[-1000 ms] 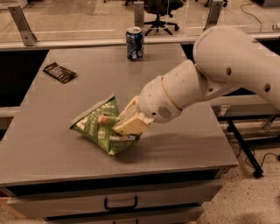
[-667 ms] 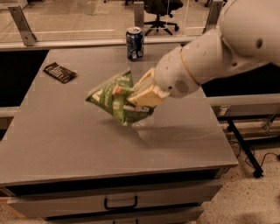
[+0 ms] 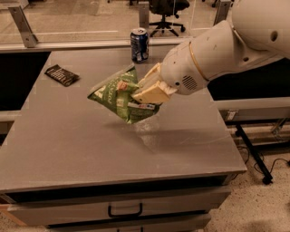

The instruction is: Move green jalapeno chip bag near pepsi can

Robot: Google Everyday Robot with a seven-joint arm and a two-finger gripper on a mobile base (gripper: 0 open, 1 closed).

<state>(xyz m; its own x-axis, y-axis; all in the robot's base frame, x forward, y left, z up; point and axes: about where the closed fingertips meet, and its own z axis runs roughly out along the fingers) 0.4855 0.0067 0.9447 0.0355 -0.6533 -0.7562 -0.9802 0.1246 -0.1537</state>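
The robot's gripper needs to release the green jalapeno chip bag at the grey table's far corner (image 3: 179,46), next to the pepsi can. The bag still hangs above the table's middle.
The green jalapeno chip bag (image 3: 117,96) hangs tilted in the air above the middle of the grey table (image 3: 81,145). My gripper (image 3: 144,92) is shut on the bag's right side, with cream fingers (image 3: 152,94) pinching it. The white arm reaches in from the upper right. The pepsi can (image 3: 139,44) stands upright at the table's far edge, behind the bag and slightly to its right, apart from it.
A small dark brown flat wrapper (image 3: 62,74) lies at the table's far left. A drawer with a black handle (image 3: 125,211) sits under the table front. A glass partition and an office chair (image 3: 167,11) stand behind the table.
My gripper has lifted the bag off the table and carried it up and toward the far side, closer to the can.
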